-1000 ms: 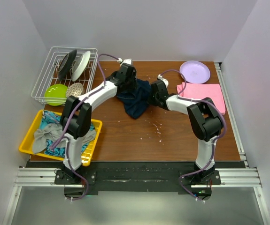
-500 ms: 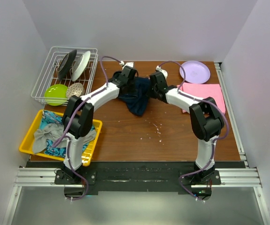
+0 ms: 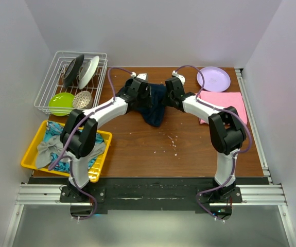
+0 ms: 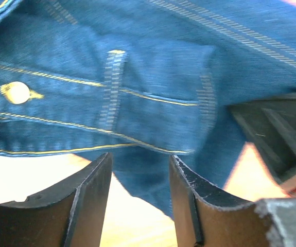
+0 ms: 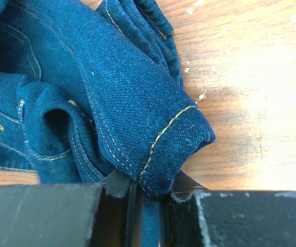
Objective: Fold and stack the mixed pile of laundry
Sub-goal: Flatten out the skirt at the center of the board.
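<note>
The denim skirt bunches beside the fold in my right gripper; next my left gripper grabs the skirt's buttoned waistband [image 4: 83, 105] and spreads it flat before folding.
The dark blue denim skirt [image 3: 154, 107] lies crumpled at the back middle of the table. My left gripper [image 3: 139, 92] is at its left edge. In the left wrist view its fingers [image 4: 93, 193] stand apart and grip nothing, with denim [image 4: 137, 98] and a metal button [image 4: 18, 92] just beyond the tips of the gripper [image 4: 140, 175]. My right gripper [image 3: 171, 96] is at the skirt's right edge, shut on a stitched fold of denim [image 5: 137, 108] at the gripper's tips [image 5: 153, 188]. A folded pink T-shirt [image 3: 222, 104] lies at the right. A grey garment [image 3: 50, 148] and a turquoise patterned cloth [image 3: 54, 129] sit in the tray.
The yellow tray [image 3: 31, 149] is at the front left. A wire dish rack [image 3: 55, 69] with dishes and a green bowl [image 3: 61, 103] stands at the back left. A purple plate [image 3: 213, 78] lies at the back right, beside the pink T-shirt.
The right gripper has carried its edge of the skirt toward the back of the table. The left gripper has shifted slightly nearer over the skirt's left edge, and the skirt lies more bunched.
</note>
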